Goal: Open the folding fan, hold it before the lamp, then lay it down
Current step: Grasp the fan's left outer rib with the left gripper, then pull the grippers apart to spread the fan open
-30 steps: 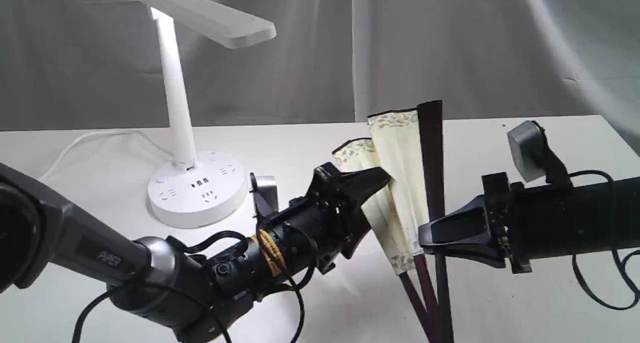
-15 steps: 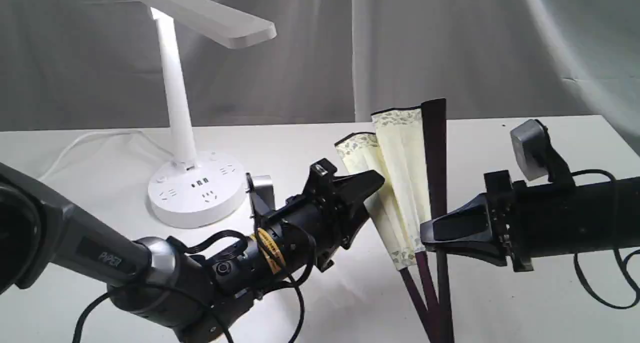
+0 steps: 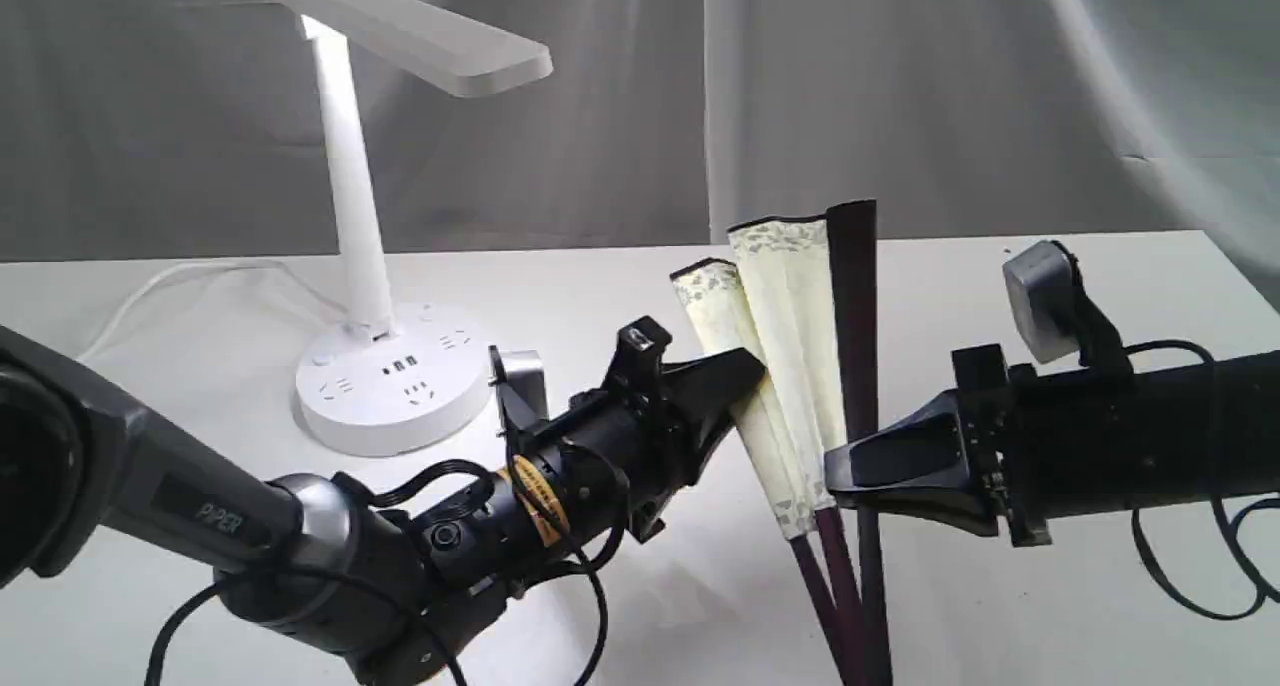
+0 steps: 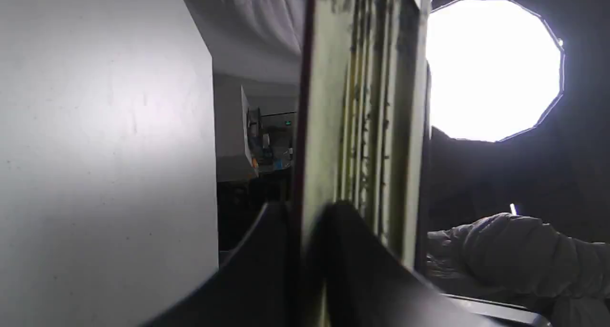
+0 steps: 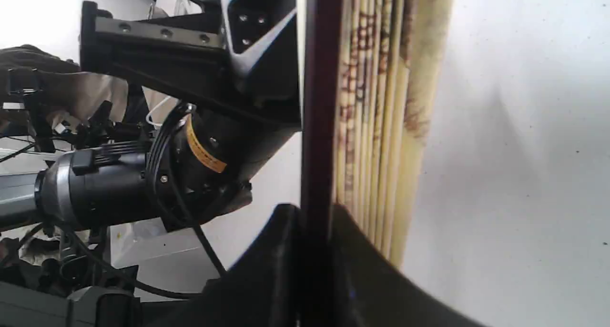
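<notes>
I hold the dark guard low in my right gripper, by the pleats' lower edge, so next I regrip higher, nearer the guard's top (image 3: 853,280), before spreading the fan.
The folding fan (image 3: 790,366) stands upright between both arms, only slightly spread, its cream pleats bunched and its maroon ribs meeting low near the table. My left gripper (image 3: 740,381) is shut on the fan's left guard (image 4: 305,127). My right gripper (image 3: 845,471) is shut on the dark right guard (image 5: 317,127), pleats (image 5: 381,127) beside it. The white lamp (image 3: 375,196) stands at the back left, well left of the fan, its head lit.
The lamp's round base (image 3: 395,376) with sockets sits close behind my left arm, and its white cord (image 3: 150,291) trails off to the left. A grey curtain (image 3: 900,86) backs the white table (image 3: 1000,616).
The fan has closed up somewhat: the right gripper carried its guard leftward, and the left gripper dropped slightly. The pleats now sit closer together.
</notes>
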You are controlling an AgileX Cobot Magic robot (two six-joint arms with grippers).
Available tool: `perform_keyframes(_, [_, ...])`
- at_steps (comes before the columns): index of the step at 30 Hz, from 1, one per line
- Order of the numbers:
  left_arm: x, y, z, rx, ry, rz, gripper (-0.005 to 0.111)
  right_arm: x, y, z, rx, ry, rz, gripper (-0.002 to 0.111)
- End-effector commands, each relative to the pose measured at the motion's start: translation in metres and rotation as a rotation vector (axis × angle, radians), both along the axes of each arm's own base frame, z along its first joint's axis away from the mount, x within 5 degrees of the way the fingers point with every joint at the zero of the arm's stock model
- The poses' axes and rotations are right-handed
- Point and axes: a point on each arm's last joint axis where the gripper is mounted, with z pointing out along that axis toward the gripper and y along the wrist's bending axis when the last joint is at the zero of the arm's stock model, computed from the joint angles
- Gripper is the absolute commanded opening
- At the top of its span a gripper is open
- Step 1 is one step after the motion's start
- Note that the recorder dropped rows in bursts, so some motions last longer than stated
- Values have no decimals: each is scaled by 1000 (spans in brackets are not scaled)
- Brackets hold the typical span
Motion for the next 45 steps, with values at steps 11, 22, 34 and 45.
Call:
perform_keyframes(11, [-2,2,-1,-62,83,-4,0,-1,1,4,22,-1,-2,15])
perform_keyframes(22, [-5,0,1,-113,150,-42,0,3,1,7,50,-2,-55,43])
perform_keyframes(34, [-1,6,5,-112,143,-63,0,19,-4,5,26,-8,-243,43])
perform_keyframes(45, [1,8,9,-126,153,-65,0,28,-9,6,33,-21,-363,41])
